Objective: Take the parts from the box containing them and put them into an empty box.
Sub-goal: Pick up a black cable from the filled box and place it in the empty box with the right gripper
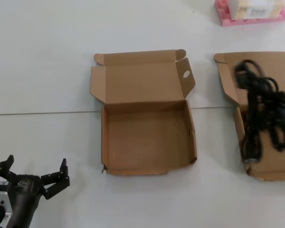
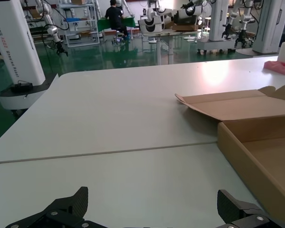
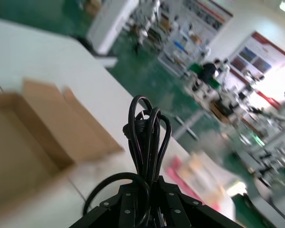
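The black coiled cable, now over the box containing the parts, will be let go by my right gripper on the middle of the empty box's bottom [image 1: 148, 142] [image 3: 7, 156].
The empty box [image 1: 147, 137] lies open mid-table, its lid back and one lid flap pierced by a round hole [image 1: 185, 74]. The box containing the parts [image 1: 230, 78] lies at the right edge, cut off by the frame. A black coiled cable [image 1: 261, 107] hangs blurred over it. In the right wrist view my right gripper [image 3: 152, 183] is shut on that cable bundle [image 3: 145, 128], whose loops stand out past the fingers. My left gripper [image 1: 35, 172] is open and empty at the near left, over bare table [image 2: 153, 202], left of the empty box [image 2: 256, 142].
A pink tray [image 1: 249, 14] with a pale object stands at the far right. A table seam [image 1: 42, 113] runs across behind the left gripper. A cardboard box [image 3: 28, 142] shows blurred in the right wrist view; I cannot tell which one.
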{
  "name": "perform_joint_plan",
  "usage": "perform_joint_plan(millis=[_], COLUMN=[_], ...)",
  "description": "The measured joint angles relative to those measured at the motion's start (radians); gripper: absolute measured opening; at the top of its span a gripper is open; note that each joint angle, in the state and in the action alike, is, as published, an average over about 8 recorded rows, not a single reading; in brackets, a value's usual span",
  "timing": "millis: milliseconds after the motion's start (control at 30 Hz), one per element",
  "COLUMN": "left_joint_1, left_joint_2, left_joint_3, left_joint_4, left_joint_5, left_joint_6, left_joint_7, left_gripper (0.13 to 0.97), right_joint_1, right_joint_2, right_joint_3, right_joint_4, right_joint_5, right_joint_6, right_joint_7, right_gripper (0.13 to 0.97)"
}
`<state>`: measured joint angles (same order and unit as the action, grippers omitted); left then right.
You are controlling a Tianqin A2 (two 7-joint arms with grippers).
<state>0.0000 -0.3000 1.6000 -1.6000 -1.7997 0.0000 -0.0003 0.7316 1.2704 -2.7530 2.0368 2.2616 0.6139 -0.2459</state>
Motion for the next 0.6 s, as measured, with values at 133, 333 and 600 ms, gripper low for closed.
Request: perform_joint_plan(millis=[133,333,600], left_joint_1=[0.000,0.000,0.000], left_joint_2=[0.000,0.000,0.000], left_joint_3=[0.000,0.000,0.000], left_joint_4=[0.000,0.000,0.000], left_joint_5=[0.000,0.000,0.000], left_joint_6=[0.000,0.000,0.000], left_joint_7=[0.000,0.000,0.000], left_gripper=[0.966,0.966,0.966], right_joint_1=[0.004,-0.003,-0.002], right_joint_2=[-0.068,-0.229,-0.447], right_joint_3=[0.000,0.000,0.000], right_joint_4=[0.013,-0.023,-0.158], right_joint_5=[-0.036,-0.093,-0.158], right_joint_6=[-0.012,-0.046,-0.108], right_joint_7=[0.000,0.000,0.000], right_gripper=[0.220,0.219,0.219])
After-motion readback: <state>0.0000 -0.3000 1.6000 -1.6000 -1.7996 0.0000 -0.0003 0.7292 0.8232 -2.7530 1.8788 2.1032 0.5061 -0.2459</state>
